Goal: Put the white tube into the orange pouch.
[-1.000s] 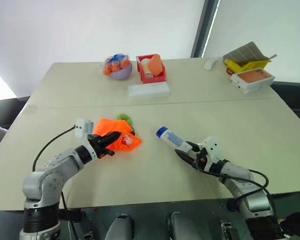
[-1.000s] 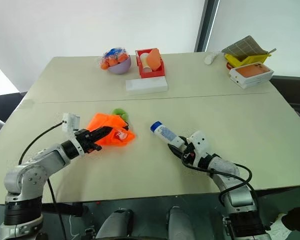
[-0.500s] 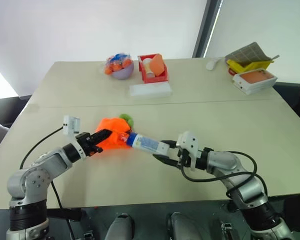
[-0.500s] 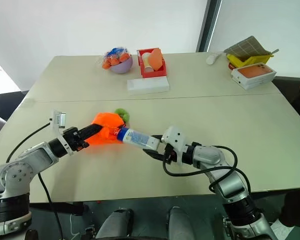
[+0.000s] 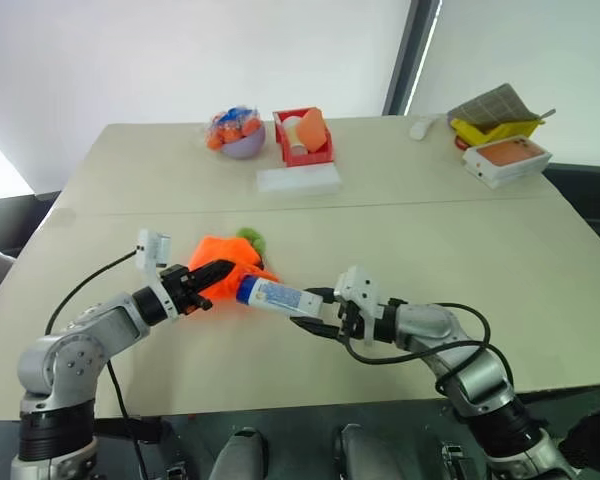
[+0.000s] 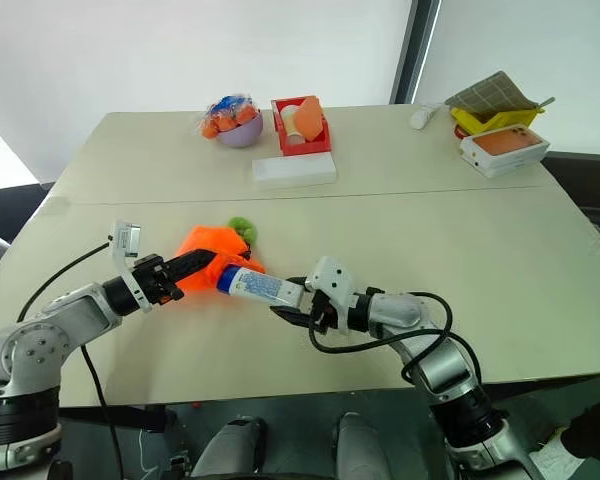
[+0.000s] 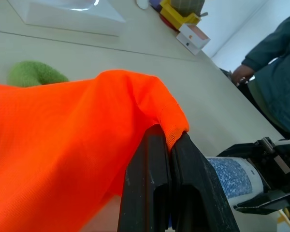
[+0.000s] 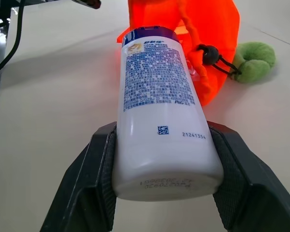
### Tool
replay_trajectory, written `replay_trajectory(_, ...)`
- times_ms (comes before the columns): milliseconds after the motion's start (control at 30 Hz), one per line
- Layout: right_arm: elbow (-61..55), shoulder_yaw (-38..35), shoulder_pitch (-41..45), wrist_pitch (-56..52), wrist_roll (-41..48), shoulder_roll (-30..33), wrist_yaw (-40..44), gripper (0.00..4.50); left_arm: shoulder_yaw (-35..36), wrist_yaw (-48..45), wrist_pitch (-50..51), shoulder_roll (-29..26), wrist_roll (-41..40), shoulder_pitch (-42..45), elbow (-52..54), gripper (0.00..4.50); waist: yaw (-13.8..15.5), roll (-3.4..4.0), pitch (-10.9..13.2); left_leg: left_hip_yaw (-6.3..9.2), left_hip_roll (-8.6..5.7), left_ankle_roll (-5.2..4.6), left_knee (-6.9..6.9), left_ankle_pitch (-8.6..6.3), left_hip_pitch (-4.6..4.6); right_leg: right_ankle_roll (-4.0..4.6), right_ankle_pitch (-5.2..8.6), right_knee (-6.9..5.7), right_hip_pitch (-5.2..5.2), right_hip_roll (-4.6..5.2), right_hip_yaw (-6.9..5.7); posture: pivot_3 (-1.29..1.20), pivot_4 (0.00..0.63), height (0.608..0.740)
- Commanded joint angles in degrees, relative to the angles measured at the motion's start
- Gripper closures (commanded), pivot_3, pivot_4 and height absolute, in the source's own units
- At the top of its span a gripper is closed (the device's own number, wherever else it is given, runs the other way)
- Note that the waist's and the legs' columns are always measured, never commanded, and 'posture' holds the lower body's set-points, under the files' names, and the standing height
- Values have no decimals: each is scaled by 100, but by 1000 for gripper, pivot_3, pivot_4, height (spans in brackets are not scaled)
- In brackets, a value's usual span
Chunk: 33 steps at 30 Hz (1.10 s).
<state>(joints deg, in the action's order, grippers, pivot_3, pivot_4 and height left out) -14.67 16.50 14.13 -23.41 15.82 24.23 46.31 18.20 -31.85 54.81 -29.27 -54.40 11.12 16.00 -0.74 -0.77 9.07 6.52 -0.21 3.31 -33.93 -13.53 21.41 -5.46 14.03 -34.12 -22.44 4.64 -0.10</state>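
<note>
The robot's right gripper should release the white tube inside the orange pouch (image 5: pixel 218 290) (image 8: pixel 157 14), between the green ring and the left gripper.
The orange pouch (image 5: pixel 228 258) lies on the table's near left part, with a green ring (image 5: pixel 247 236) at its far edge. My left gripper (image 5: pixel 216 275) is shut on the pouch's near edge (image 7: pixel 171 129) and lifts it a little. The white tube (image 5: pixel 278 295), blue cap forward, is clamped at its flat end by my right gripper (image 5: pixel 315 312). Its capped end (image 8: pixel 150 33) sits right at the pouch's mouth (image 8: pixel 183 29). Whether the cap is inside the fabric I cannot tell.
At the table's far side stand a purple bowl of small items (image 5: pixel 236 136), a red tray (image 5: pixel 303 135) and a flat white box (image 5: pixel 298 180). A white box with an orange top (image 5: pixel 505 160) and a yellow item lie far right. A person's sleeve (image 7: pixel 275 72) is beyond the table.
My right gripper has carried the tube leftward across the table until its cap reached the pouch. My left gripper has kept its hold on the pouch almost in place.
</note>
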Motion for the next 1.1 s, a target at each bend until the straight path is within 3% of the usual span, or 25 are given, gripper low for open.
replay_trajectory(33, -20, -80, 183, 44, 29, -109, -47, 2515, -55, -99, -42, -90, -68, -24, 232, 4500, -3, 0, 0, -1, 0, 0, 0, 0, 0, -1, 1, 0, 0, 0, 0, 0, 150, 740)
replay_trajectory(400, 434, 138, 663, 79, -520, -499, -527, 2515, -385, -236, -94, -278, 16, -96, 496, 4500, -2, 2, 1, 0, 0, 0, 2, 0, 2, 1, -1, 1, -4, 0, 0, 0, 150, 740)
replay_trajectory(633, 492, 676, 1021, 84, -1008, -777, -604, 2515, -614, 7, -103, -147, 28, 104, 700, 4500, -8, 2, 1, 0, 0, 0, 2, 0, 1, 0, 0, -1, -5, -1, 0, 0, 150, 740)
replay_trajectory(1100, 1892, 1141, 2105, -66, -1716, -1820, -1053, 2515, -984, -140, -41, -358, 13, -62, 1087, 4500, -38, 4, 2, 0, 0, 0, 7, 0, 0, 11, -7, -6, -10, -3, 0, 0, 150, 740)
